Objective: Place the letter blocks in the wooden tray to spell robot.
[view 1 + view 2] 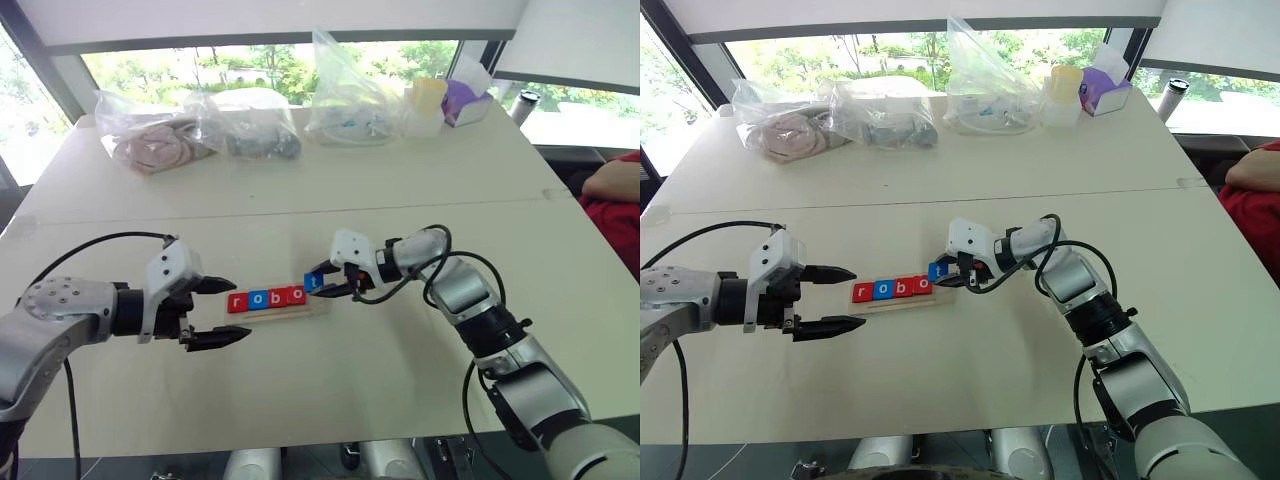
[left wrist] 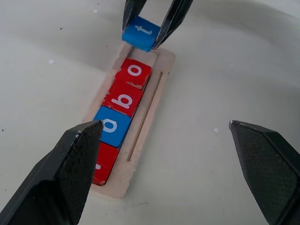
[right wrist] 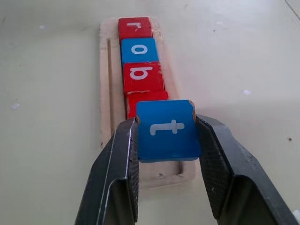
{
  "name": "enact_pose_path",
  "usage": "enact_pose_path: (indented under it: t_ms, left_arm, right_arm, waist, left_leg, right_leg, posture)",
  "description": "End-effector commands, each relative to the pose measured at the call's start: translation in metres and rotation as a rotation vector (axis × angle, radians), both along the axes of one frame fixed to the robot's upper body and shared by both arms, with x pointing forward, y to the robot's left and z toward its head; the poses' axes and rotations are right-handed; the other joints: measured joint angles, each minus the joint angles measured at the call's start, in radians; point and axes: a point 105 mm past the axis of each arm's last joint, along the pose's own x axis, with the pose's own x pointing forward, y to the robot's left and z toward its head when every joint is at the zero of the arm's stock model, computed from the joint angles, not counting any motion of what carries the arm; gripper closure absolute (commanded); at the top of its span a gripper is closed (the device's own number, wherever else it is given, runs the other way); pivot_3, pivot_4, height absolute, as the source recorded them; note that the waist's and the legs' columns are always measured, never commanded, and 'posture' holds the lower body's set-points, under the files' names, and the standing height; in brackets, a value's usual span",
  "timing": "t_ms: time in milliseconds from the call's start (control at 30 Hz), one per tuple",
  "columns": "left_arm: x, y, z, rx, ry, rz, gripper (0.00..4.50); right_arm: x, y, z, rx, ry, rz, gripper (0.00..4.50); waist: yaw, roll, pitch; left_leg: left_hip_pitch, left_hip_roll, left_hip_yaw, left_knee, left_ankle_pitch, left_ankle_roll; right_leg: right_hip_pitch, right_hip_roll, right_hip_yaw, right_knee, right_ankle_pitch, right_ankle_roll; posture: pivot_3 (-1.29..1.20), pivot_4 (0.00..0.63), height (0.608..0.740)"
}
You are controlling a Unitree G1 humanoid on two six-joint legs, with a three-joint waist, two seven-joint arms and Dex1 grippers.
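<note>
I need to use my right gripper to set the blue t block free in the tray's empty end (image 1: 315, 297) (image 3: 158, 143), right up against the red o block. The t block is now just above the tray.
The wooden tray (image 1: 300, 312) lies mid-table and holds a row of letter blocks: red r (image 1: 236, 302), blue o (image 1: 257, 299), red b (image 1: 277, 297) and red o (image 1: 296, 294). My right gripper (image 3: 167, 133) is shut on the blue t block (image 3: 167, 129), holding it just above the tray's right end, beside the last red block. My left gripper (image 1: 226, 311) stands open to the left of the tray's left end, with nothing between its fingers (image 2: 70, 168).
At the table's far side lie clear plastic bags (image 1: 200, 135) with items, a yellow-lidded container (image 1: 428, 100) and a purple tissue box (image 1: 465, 100). A person's red sleeve (image 1: 612, 205) shows at the right edge.
</note>
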Motion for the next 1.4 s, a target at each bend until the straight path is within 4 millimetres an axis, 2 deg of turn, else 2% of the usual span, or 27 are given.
enact_pose_path:
  t_ms: [33,567,800,1000,1033,1233,1400]
  left_arm:
    - [0.001,-0.004,0.004,-0.002,-0.028,-0.020,0.00]
    - [-0.001,-0.002,0.007,0.015,-0.042,0.003,0.00]
    - [-0.001,-0.004,0.007,0.010,-0.046,0.009,0.00]
    - [0.001,-0.003,0.006,0.012,-0.046,0.013,0.00]
    - [0.001,-0.003,0.006,0.012,-0.046,0.013,0.00]
    - [0.006,-0.002,0.006,0.016,-0.056,0.016,0.00]
    - [0.008,-0.001,0.007,0.019,-0.058,0.017,0.00]
  right_arm:
    - [-0.002,0.000,0.005,-0.002,-0.047,0.016,3.33]
    - [-0.002,0.005,-0.019,-0.033,-0.029,0.032,3.33]
    - [0.000,0.009,-0.018,-0.023,-0.024,0.032,3.33]
    - [0.003,0.009,-0.012,0.005,-0.028,0.005,0.34]
    - [0.004,0.009,-0.011,0.011,-0.030,-0.001,0.05]
    - [0.019,0.004,0.024,0.118,-0.068,-0.103,0.05]
    - [0.014,-0.017,0.020,0.058,-0.131,-0.110,0.05]
  waist:
    - [0.000,0.000,0.000]
    - [-0.001,0.000,0.000]
    - [-0.002,0.000,0.000]
    - [-0.001,0.000,0.000]
    - [-0.001,0.000,0.000]
    - [0.000,0.000,0.000]
    - [0.003,0.000,0.000]
  left_leg:
    - [0.000,0.000,0.000,0.000,0.000,0.000]
    - [0.000,0.000,0.000,0.000,0.000,0.000]
    - [0.000,0.000,0.000,0.000,0.000,0.000]
    - [0.000,0.000,0.000,0.000,0.000,0.000]
    - [0.000,0.000,0.000,0.000,0.000,0.000]
    - [0.000,0.000,0.000,0.000,0.000,0.000]
    - [-0.001,0.000,0.000,0.000,0.000,0.000]
  right_leg:
    - [0.000,0.000,0.000,0.000,0.000,0.000]
    - [0.000,0.000,0.000,0.000,0.000,0.000]
    - [0.000,0.000,0.000,0.000,0.000,0.000]
    - [0.000,0.000,0.000,0.000,0.000,0.000]
    - [0.000,0.000,0.000,0.000,0.000,0.000]
    - [0.000,0.000,0.000,0.000,0.000,0.000]
    - [0.000,0.000,0.000,0.000,0.000,0.000]
  posture:
    - [0.00,0.150,0.740]
    - [0.00,0.150,0.740]
    - [0.00,0.150,0.740]
    - [0.00,0.150,0.740]
    - [0.00,0.150,0.740]
    - [0.00,0.150,0.740]
    - [0.00,0.150,0.740]
